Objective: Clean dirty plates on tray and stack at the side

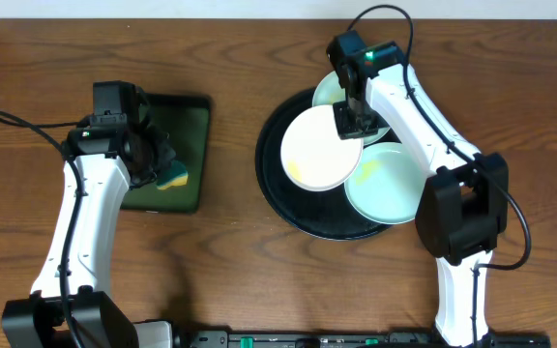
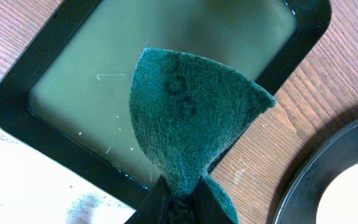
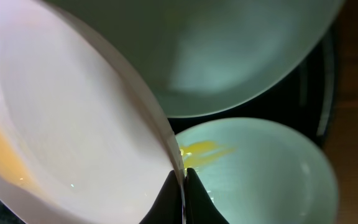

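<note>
Next, my right gripper sets the white plate, now lifted and tilted over the tray, on the wood table (image 1: 465, 135) beside the round tray, away from the sponge.
The round black tray (image 1: 277, 198) holds two plates. My right gripper (image 1: 356, 122) is shut on the rim of the white plate (image 1: 319, 147), which has a yellow smear and is lifted and tilted over the tray; in the right wrist view (image 3: 73, 124) its rim sits between my fingers (image 3: 183, 186). A pale mint plate (image 1: 387, 184) with a yellow smear lies at the tray's right, also seen in the right wrist view (image 3: 266, 174). A third mint plate (image 1: 329, 92) lies at the back. My left gripper (image 2: 178, 198) is shut on a green scouring sponge (image 2: 188, 118).
A rectangular black tray with green inside (image 1: 188, 126) lies under the left gripper, also in the left wrist view (image 2: 166, 50). The round tray's rim shows at the right of the left wrist view (image 2: 328, 168). Wood table all around.
</note>
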Motion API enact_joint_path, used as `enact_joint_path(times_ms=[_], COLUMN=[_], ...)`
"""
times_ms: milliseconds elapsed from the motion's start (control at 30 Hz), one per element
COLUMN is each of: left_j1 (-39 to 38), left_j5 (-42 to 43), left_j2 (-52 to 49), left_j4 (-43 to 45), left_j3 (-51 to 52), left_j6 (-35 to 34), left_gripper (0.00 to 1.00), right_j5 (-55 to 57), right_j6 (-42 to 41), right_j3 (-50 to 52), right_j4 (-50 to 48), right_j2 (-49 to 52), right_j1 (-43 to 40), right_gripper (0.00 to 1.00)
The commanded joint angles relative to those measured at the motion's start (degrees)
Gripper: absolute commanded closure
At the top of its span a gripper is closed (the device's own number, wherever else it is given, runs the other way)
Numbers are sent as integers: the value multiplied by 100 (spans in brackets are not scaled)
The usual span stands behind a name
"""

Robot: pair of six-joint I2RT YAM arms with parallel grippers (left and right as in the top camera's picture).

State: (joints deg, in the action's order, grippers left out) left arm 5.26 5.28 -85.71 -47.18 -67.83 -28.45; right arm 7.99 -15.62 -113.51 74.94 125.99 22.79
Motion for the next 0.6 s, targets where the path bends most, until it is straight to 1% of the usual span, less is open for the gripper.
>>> enact_joint_path(times_ms=[0,133,267,500,567], left_j1=[20,20,20,20,20], left_j5=[13,13,13,13,13], left_j2=[74,74,74,74,74], left_j4=[-13,-13,-2,31,28], left_j3=[22,22,22,22,22], left_j6=[59,57,59,57,59], left_gripper=[92,92,92,92,92], right_j5=[839,1864,2872,3987,4310], right_j6=[181,417,470,1145,1491], right_j3=[-243,-310,-310,-310,-310], right_j4=[72,98,92,-83,-195], right_j2=[-267,-487,-763,-986,-986], right_j1=[118,400,815,1633,1860], right_gripper=[99,99,99,99,99])
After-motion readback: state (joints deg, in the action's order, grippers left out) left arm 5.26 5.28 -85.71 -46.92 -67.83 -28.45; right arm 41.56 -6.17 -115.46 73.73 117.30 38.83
